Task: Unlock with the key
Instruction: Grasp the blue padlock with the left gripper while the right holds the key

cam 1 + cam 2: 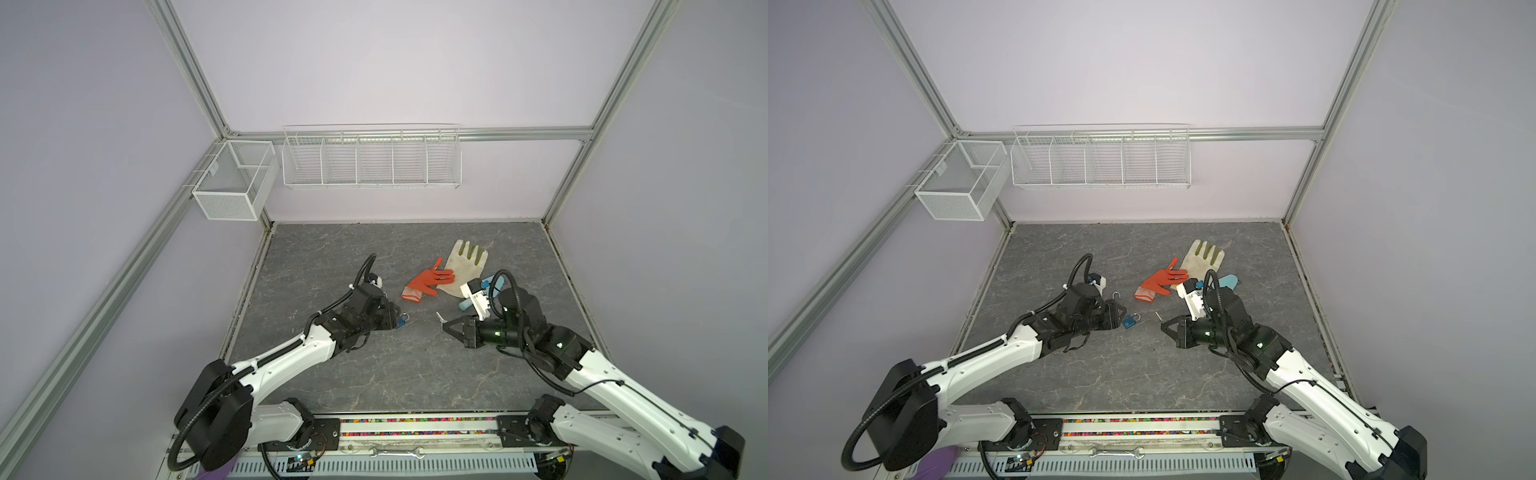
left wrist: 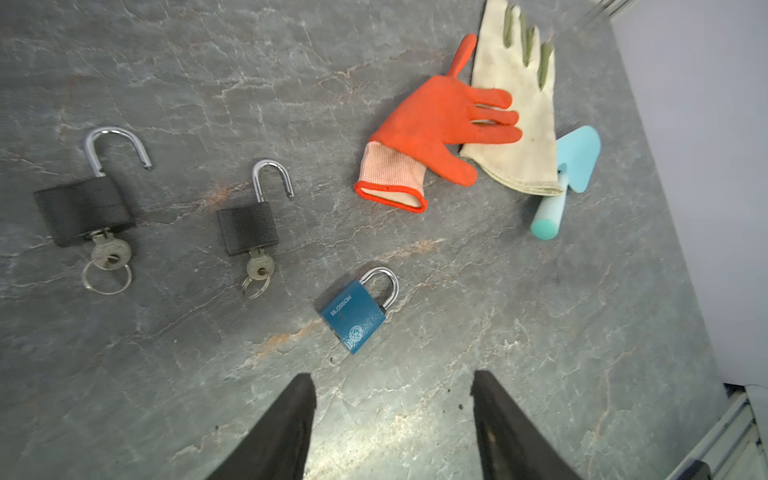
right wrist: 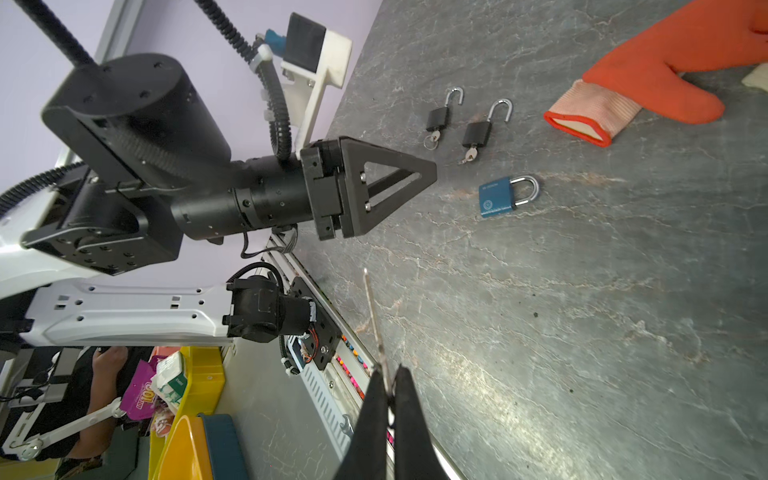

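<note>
The blue padlock has a closed shackle. My left gripper needs to close next on the body (image 2: 353, 316) of the blue padlock, just under that shackle.
A blue padlock (image 2: 356, 316) with its shackle closed lies flat on the grey stone-look table (image 1: 374, 374); it also shows in both top views (image 1: 401, 323) (image 1: 1129, 321) and in the right wrist view (image 3: 498, 200). My left gripper (image 2: 392, 376) is open just short of the padlock (image 1: 1120, 319), with nothing between its fingers. My right gripper (image 3: 386, 372) is shut on a thin silver key (image 3: 374, 316), whose blade sticks out past the fingertips (image 1: 439, 318). It is off to the right of the padlock (image 1: 1163, 326).
Two black padlocks (image 2: 85, 210) (image 2: 248, 226) lie left of the blue one, shackles open, keys in them. An orange glove (image 1: 430, 280), a cream glove (image 1: 465, 262) and a light blue trowel (image 2: 573, 166) lie behind. Wire baskets (image 1: 372, 160) (image 1: 232, 178) hang on the walls.
</note>
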Controlling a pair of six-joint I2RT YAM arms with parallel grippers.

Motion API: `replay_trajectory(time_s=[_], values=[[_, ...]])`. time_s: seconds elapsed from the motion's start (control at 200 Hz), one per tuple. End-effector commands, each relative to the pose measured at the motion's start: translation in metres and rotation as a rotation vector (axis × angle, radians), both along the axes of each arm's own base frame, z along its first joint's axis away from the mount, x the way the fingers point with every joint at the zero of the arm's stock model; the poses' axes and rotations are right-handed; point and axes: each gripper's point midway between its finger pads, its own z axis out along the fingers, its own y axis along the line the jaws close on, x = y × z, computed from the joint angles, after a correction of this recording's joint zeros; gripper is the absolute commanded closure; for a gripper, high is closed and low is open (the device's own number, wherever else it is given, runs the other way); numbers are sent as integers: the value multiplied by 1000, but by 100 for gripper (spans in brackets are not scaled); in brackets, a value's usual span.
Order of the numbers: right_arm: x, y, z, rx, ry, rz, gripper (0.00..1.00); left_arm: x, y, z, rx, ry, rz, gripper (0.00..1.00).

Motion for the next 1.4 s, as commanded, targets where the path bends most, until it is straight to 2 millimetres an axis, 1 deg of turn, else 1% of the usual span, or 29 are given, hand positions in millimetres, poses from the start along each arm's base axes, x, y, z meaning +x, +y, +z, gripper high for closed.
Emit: replay_trajectory(time_s=[0.0,0.09,0.175,0.255,0.515,0.585,0.735,0.905,1.08,1.14,1.234,1.394], values=[[1,-8,-11,-32,8,-33,94,3,-4,-16,67,54,-36,38],[1,-10,-13,-37,-4,-37,94,7,-14,-27,95,83,-74,37],[2,-10,-11,-29,-14,-41,94,13,-18,-38,132,100,-88,36],[5,-14,-13,-51,-15,-63,94,17,-23,-46,148,109,-98,35],[7,-13,-14,-51,-15,-71,94,28,-28,-71,215,167,-111,34],[8,-14,-14,-52,-22,-77,94,29,-32,-74,221,182,-125,33],[9,-16,-15,-61,-29,-83,94,27,-37,-82,232,230,-147,33],[9,-15,-15,-60,-32,-78,94,15,-41,-88,234,289,-164,33],[10,-16,-16,-66,-39,-83,94,0,-42,-87,329,301,-146,33],[10,-16,-17,-70,-40,-85,94,-2,-41,-90,363,315,-123,33],[10,-17,-18,-72,-38,-83,94,-4,-40,-95,404,330,-90,34],[9,-19,-17,-72,-46,-88,94,2,-38,-96,463,320,-27,37]])
